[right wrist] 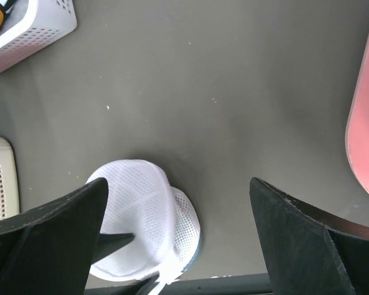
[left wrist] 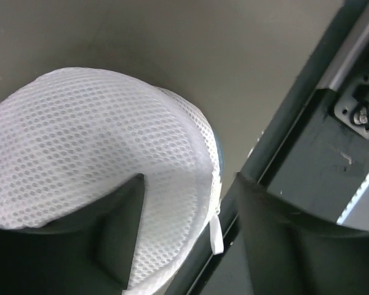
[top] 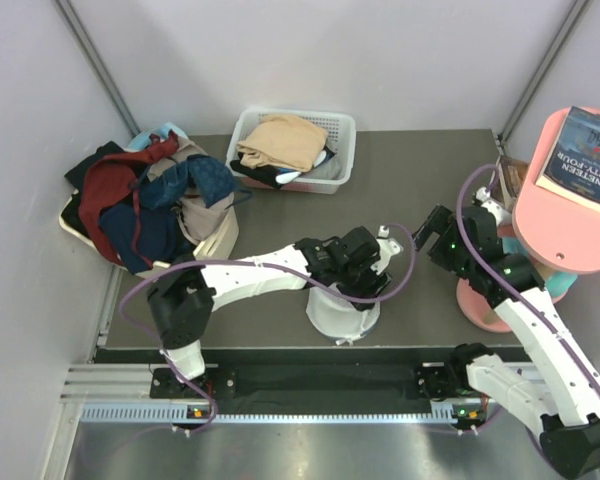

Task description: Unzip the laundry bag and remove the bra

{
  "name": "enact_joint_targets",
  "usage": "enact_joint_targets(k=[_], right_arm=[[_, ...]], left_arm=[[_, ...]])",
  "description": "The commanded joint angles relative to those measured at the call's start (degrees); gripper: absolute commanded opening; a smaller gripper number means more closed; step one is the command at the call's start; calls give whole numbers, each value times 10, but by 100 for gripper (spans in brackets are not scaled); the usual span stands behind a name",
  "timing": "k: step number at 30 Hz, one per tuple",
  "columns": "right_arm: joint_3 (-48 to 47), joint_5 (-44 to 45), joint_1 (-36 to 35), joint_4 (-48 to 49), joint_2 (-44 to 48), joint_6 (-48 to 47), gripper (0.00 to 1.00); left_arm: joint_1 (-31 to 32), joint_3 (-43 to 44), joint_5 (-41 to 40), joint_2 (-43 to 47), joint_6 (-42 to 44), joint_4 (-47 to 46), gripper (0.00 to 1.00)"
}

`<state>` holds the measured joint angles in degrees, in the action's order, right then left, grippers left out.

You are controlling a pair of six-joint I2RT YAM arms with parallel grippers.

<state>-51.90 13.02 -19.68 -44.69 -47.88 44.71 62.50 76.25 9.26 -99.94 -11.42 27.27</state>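
Observation:
My left gripper is to pinch the bag's mesh fold (left wrist: 200, 161) and move the bag outward before I unzip it, since the zipper tab hangs by the black front rail.
The laundry bag (top: 340, 312) is a white mesh drum with a white rim, standing near the table's front edge. It also shows in the left wrist view (left wrist: 98, 141) and the right wrist view (right wrist: 144, 215). My left gripper (top: 365, 262) is right over it. Its jaws straddle the bag's near rim: one finger (left wrist: 120, 230) rests on the mesh, the other (left wrist: 277, 246) stands just clear of it. The white zipper tab (left wrist: 215, 236) hangs between them. My right gripper (top: 442, 235) is open and empty above bare table, right of the bag. The bra is hidden.
A white slotted basket (top: 345, 128) with a tan garment stands at the back. A cream tub (top: 220, 235) heaped with dark red and blue clothes is at the left. A pink stand (top: 570, 215) with a book is at the right. The black front rail (left wrist: 320, 153) runs just beside the bag.

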Motion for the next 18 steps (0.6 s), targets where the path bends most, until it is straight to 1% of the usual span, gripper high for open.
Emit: enact_joint_targets(k=[1, 2, 3, 5, 6, 12, 14, 15, 16, 17, 18], right_arm=[[-32, -11, 10, 37, -17, -2, 96], [-34, -13, 10, 41, -20, -6, 96], [-38, -14, 10, 43, -24, -10, 97], [-43, -19, 10, 45, -40, -23, 96], [-48, -19, 10, 48, -44, -30, 97], [-52, -31, 13, 72, -74, -39, 96], [-53, -37, 15, 77, -86, -42, 97], [-57, -38, 16, 77, -91, -43, 97], [-58, -40, 17, 78, -99, -45, 96], [-60, -41, 18, 79, -102, -46, 96], [-65, -41, 19, 80, -105, -47, 96]], left_arm=[[-2, 37, -15, -39, 5, 18, 48], [-3, 36, -20, -44, 1, 16, 39], [-4, 36, -29, -45, -7, 13, 22], [-14, 33, -38, -41, -20, 7, 10], [-19, 33, -53, -39, -25, 5, 0], [-62, 26, -71, -11, -43, -9, 0], [-62, 26, -37, 5, -19, -14, 0], [-62, 27, -7, 9, -8, -19, 0], [-62, 31, 20, 12, -1, -25, 9], [-61, 34, 57, 14, -2, -27, 22], [-60, 37, 71, 14, -3, -28, 33]])
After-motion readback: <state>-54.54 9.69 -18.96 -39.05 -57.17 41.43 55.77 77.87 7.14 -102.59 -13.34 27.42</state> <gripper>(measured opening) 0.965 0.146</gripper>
